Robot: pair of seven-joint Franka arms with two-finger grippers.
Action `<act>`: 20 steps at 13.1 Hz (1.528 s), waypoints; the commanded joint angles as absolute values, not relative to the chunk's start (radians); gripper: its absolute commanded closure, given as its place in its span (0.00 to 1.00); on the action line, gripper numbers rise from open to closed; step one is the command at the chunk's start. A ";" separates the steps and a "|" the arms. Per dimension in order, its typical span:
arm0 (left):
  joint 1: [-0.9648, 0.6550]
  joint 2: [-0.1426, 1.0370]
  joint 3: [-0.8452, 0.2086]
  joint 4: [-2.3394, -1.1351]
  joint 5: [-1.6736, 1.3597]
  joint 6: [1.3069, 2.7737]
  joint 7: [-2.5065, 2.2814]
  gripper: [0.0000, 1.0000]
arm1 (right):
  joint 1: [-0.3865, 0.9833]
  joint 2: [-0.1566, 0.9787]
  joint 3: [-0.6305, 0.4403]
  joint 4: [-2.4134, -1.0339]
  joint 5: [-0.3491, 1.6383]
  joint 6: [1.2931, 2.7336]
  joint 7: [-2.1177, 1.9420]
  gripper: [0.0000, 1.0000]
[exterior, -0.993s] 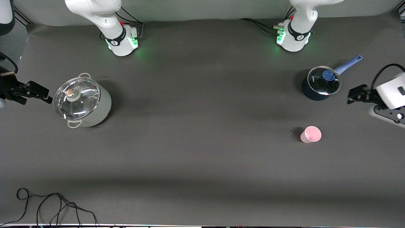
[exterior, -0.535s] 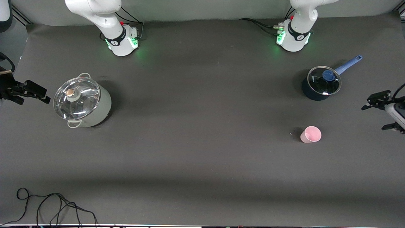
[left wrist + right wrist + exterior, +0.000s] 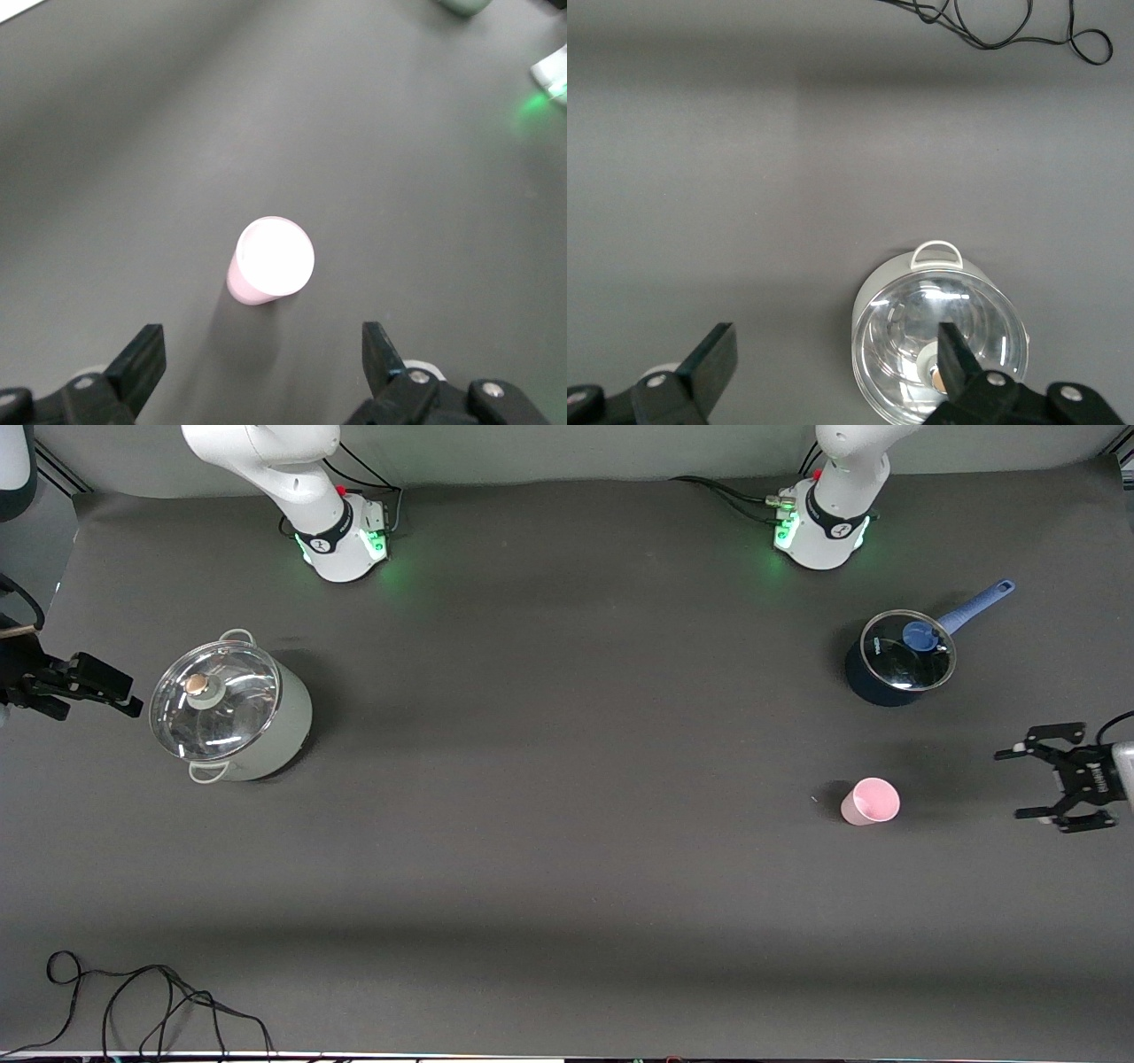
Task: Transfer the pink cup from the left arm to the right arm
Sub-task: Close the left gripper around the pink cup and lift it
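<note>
My left gripper needs to next close around the lower sides (image 3: 854, 814) (image 3: 245, 287) of the pink cup, so that the cup's rim stays free above the fingers.
The pink cup (image 3: 870, 801) stands upright on the dark mat toward the left arm's end of the table. It is empty and nothing touches it. My left gripper (image 3: 1012, 785) is open and empty over the mat beside the cup, at the table's end. Its fingers point at the cup with a clear gap between. In the left wrist view the cup (image 3: 270, 263) sits ahead of the open left gripper (image 3: 261, 345). My right gripper (image 3: 124, 695) is open and empty, waiting over the mat at the right arm's end, beside the large pot.
A large pale pot with a glass lid (image 3: 229, 711) stands toward the right arm's end; it also shows in the right wrist view (image 3: 939, 350). A dark blue saucepan with lid and blue handle (image 3: 897, 660) stands farther from the camera than the cup. A black cable (image 3: 133, 1001) lies at the front edge.
My left gripper has swung from beside the saucepan to level with the pink cup and turned its open fingers toward it. The right gripper has barely moved. The cup has not moved.
</note>
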State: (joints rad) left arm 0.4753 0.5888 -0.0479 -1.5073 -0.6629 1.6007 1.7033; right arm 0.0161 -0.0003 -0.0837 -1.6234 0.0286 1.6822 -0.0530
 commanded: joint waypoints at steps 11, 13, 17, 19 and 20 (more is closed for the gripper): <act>0.519 0.937 -0.066 -1.448 -0.906 1.519 2.310 0.02 | 0.018 0.005 -0.087 -1.603 0.012 1.615 -0.071 0.00; 0.511 0.972 -0.066 -1.448 -0.952 1.519 2.388 0.02 | 0.018 0.005 -0.087 -1.605 0.011 1.617 -0.071 0.00; 0.512 1.020 -0.066 -1.450 -1.023 1.516 2.483 0.02 | 0.020 0.006 -0.087 -1.606 0.009 1.624 -0.071 0.00; 0.505 1.029 -0.066 -1.448 -1.048 1.516 2.522 0.02 | 0.020 0.006 -0.086 -1.606 0.011 1.624 -0.071 0.00; 0.502 1.032 -0.067 -1.451 -1.049 1.514 2.526 0.02 | 0.020 0.008 -0.086 -1.606 0.011 1.626 -0.071 0.00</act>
